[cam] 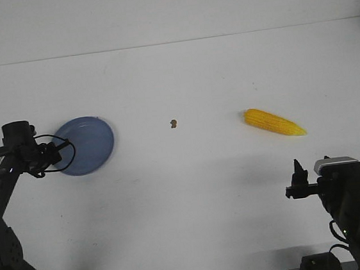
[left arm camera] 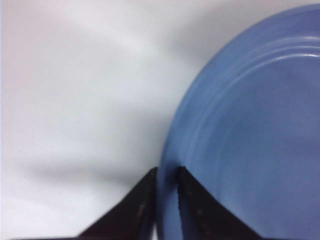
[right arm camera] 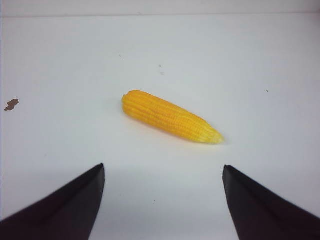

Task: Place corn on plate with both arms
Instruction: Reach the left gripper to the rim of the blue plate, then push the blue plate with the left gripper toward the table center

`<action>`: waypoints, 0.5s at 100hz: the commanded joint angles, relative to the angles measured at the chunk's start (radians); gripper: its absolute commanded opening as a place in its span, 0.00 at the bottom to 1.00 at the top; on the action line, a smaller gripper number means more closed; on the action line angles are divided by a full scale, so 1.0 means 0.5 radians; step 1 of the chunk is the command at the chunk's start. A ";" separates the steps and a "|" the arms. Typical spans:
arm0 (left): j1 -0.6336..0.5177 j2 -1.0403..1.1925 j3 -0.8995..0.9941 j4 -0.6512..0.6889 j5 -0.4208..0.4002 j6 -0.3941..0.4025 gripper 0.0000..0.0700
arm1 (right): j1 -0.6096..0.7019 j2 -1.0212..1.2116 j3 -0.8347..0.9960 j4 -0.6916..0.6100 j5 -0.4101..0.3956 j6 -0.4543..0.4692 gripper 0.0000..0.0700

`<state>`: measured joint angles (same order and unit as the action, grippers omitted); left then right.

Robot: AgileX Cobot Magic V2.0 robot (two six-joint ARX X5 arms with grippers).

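My left gripper has hold of the blue plate. It will set the plate down and release it on the white table (cam: 175, 175), just in front of the tiny brown speck.
The blue plate (cam: 91, 143) lies on the white table at the left. My left gripper (cam: 58, 154) is at its left rim, and in the left wrist view the gripper (left arm camera: 167, 171) has its two black fingers closed on the plate's rim (left arm camera: 250, 125), one finger on each side. The yellow corn (cam: 274, 122) lies on the table at the right, its pointed end toward the right front. My right gripper (cam: 297, 179) is open and empty, nearer the front edge than the corn. In the right wrist view the gripper (right arm camera: 164, 166) stands short of the corn (right arm camera: 170, 117).
A tiny brown speck (cam: 173, 123) lies on the table between plate and corn; it also shows in the right wrist view (right arm camera: 11, 104). The table's far edge meets a pale wall.
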<state>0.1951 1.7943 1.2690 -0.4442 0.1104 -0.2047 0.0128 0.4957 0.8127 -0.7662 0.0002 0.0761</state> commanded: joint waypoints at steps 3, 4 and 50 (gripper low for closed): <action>0.007 0.044 0.034 0.002 0.033 0.008 0.01 | 0.001 0.005 0.035 0.018 -0.003 0.027 0.71; 0.008 0.044 0.034 0.002 0.044 0.008 0.01 | 0.001 0.005 0.035 0.018 -0.003 0.029 0.71; -0.005 -0.321 0.034 0.009 0.803 -0.066 0.01 | 0.001 0.005 0.035 0.020 -0.002 0.030 0.71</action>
<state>0.2047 1.6650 1.2690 -0.4503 0.4545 -0.2123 0.0128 0.4957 0.8127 -0.7662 0.0002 0.0830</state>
